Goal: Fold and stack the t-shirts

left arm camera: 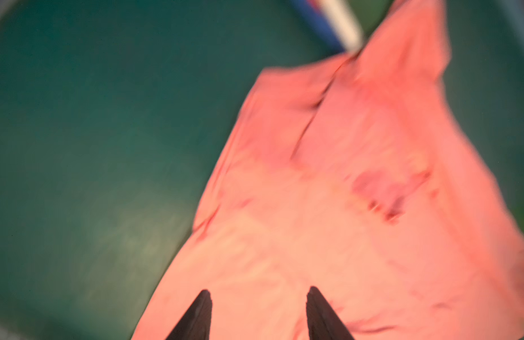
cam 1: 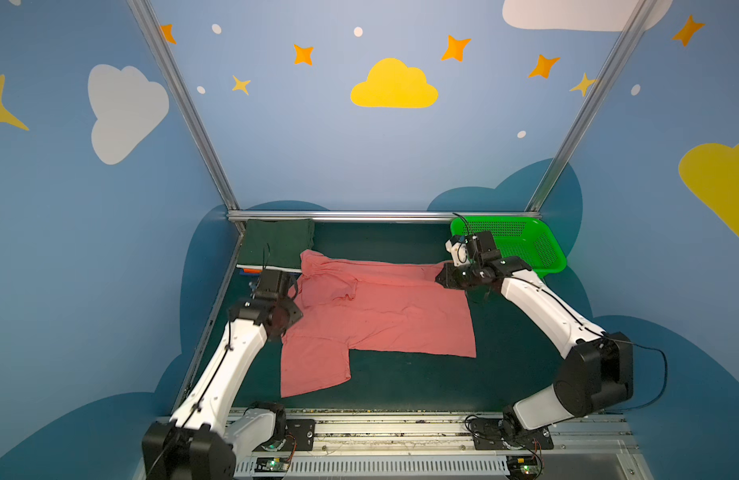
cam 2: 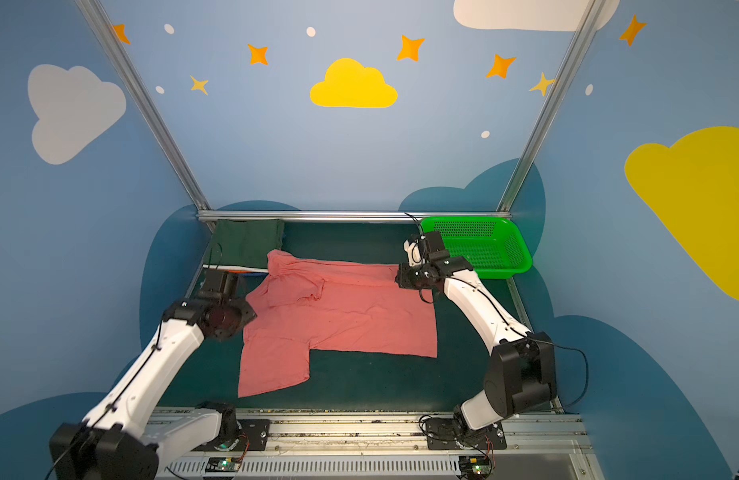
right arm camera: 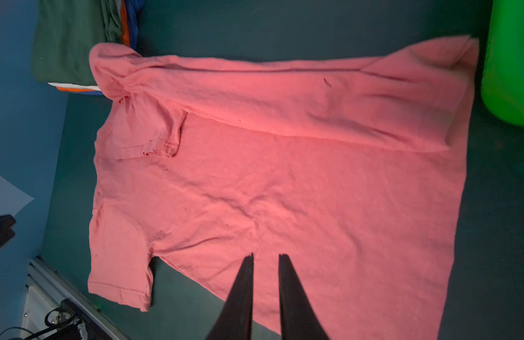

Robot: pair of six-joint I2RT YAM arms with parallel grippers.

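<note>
The near sleeve of the pink t-shirt still sticks out. So next my left gripper goes to the hem of the near sleeve (cam 1: 311, 387) and grabs the t-shirt there.
A salmon-pink t-shirt (cam 1: 380, 316) (cam 2: 338, 320) lies spread on the dark green mat, its far long edge folded over toward the middle. One sleeve sticks out toward the front left. Folded t-shirts are stacked in the far left corner, a dark green one (cam 1: 276, 245) (right arm camera: 66, 44) on top, with white, orange and blue edges (right arm camera: 78, 86) under it. My left gripper (left arm camera: 259, 290) hovers over the pink shirt's (left arm camera: 343, 206) left edge, open and empty. My right gripper (right arm camera: 265, 255) hangs above the shirt's far right corner, its jaws a narrow gap apart with nothing between them.
A green perforated basket (cam 1: 542, 249) (cam 2: 513, 249) stands at the far right corner, just behind the right wrist. Blue walls and aluminium posts close in the back and sides. The arm bases and cable rail (cam 1: 401, 432) run along the front edge.
</note>
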